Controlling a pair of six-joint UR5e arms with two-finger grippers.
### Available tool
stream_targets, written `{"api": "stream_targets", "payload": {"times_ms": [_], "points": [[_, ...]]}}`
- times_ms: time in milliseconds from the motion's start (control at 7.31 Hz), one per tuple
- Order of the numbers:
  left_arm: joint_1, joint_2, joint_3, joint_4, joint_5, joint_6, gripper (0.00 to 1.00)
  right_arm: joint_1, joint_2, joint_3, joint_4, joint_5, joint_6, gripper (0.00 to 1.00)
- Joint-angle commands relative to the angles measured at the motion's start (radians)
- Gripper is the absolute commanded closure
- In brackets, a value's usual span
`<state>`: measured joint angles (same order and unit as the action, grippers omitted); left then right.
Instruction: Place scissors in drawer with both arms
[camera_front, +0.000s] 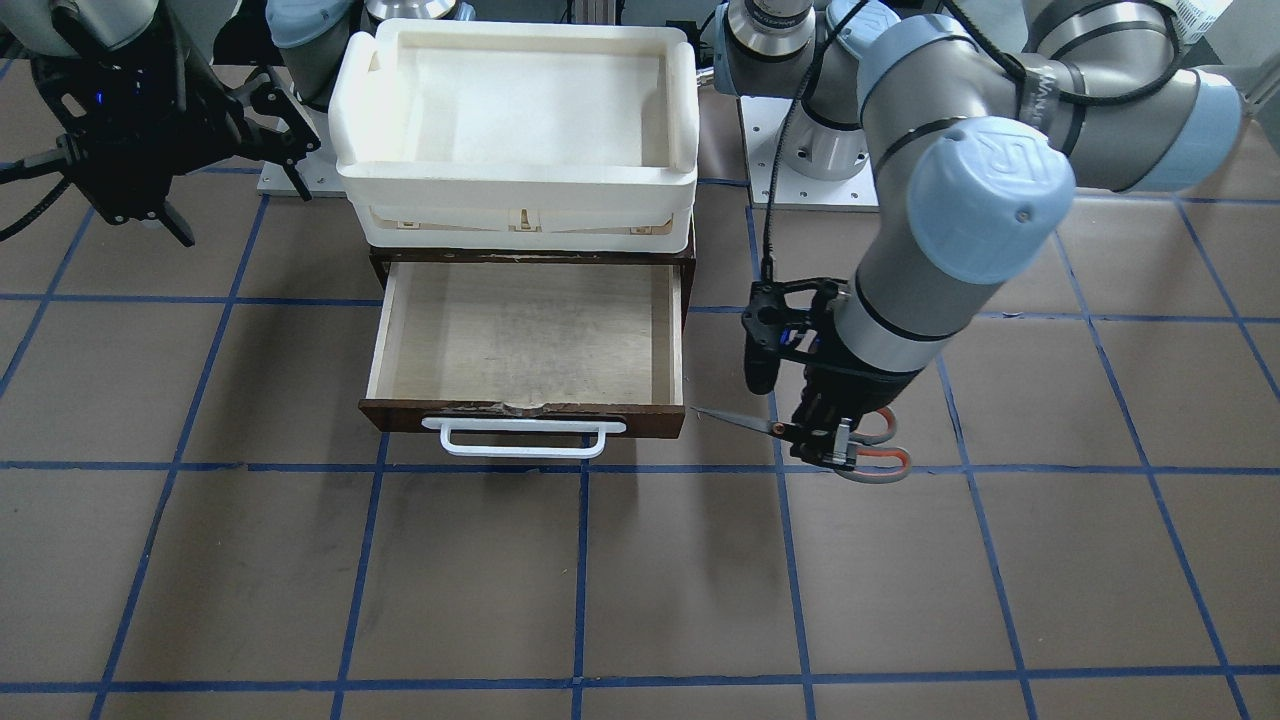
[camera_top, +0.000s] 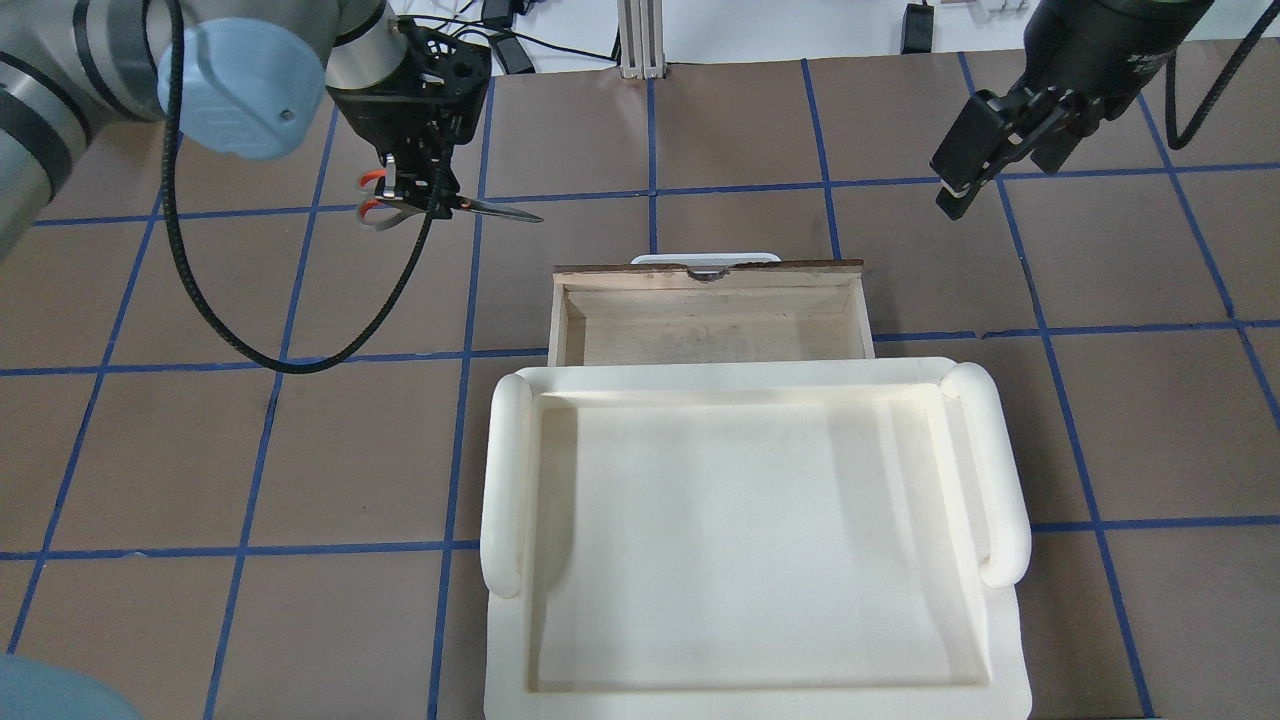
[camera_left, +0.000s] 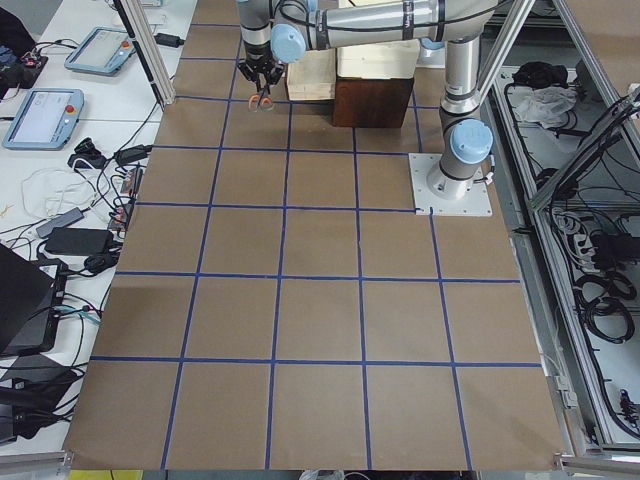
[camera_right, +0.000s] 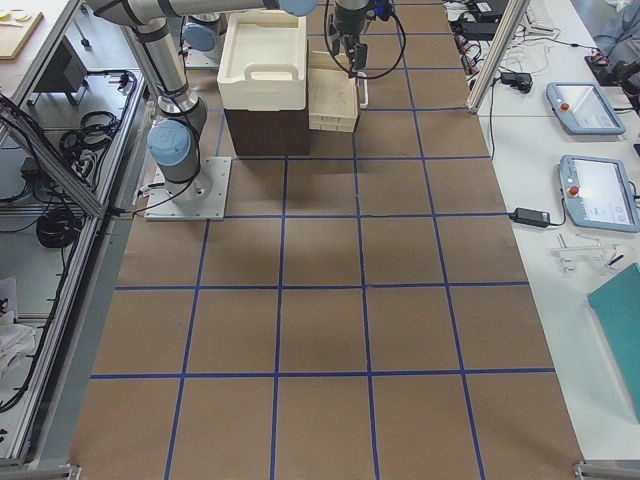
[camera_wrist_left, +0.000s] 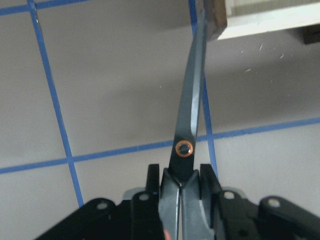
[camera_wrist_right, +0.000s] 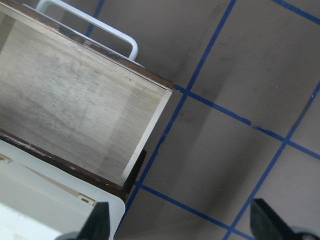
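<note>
Next, I let go of the scissors with my left gripper on the drawer's pale wood bottom (camera_front: 587, 366), just behind the end of the white bar handle.
The scissors (camera_front: 740, 421), with grey blades and orange-lined loops, are held by my left gripper (camera_front: 828, 447), which is shut on them near the pivot. The blades point toward the drawer's front corner. The scissors also show in the overhead view (camera_top: 492, 208) and the left wrist view (camera_wrist_left: 192, 110). The drawer (camera_front: 530, 335) stands pulled open, its pale wood inside empty and its white bar handle (camera_front: 523, 439) in front. My right gripper (camera_top: 957, 192) hangs open and empty above the table on the drawer's other side. Its wrist view looks down on the drawer (camera_wrist_right: 75, 110).
A white plastic tray (camera_front: 515, 175) sits on top of the dark cabinet above the drawer; it also shows in the overhead view (camera_top: 750, 530). The brown table carries a grid of blue tape lines (camera_front: 580, 560). The arm bases stand behind the cabinet.
</note>
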<state>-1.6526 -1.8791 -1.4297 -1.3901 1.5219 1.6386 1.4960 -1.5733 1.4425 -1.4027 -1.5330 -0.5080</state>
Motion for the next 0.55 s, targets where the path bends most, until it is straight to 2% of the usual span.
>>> {"api": "stream_targets", "payload": {"times_ms": [0, 410], "points": [[-0.1, 0.006, 0.0, 0.003, -0.009, -0.109, 1.0, 0.001, -0.01, 0.012, -0.007, -0.045, 0.139, 0.0], [-0.202, 0.0, -0.009, 0.008, -0.035, -0.183, 1.0, 0.01, -0.014, 0.013, -0.007, -0.003, 0.288, 0.0]]}}
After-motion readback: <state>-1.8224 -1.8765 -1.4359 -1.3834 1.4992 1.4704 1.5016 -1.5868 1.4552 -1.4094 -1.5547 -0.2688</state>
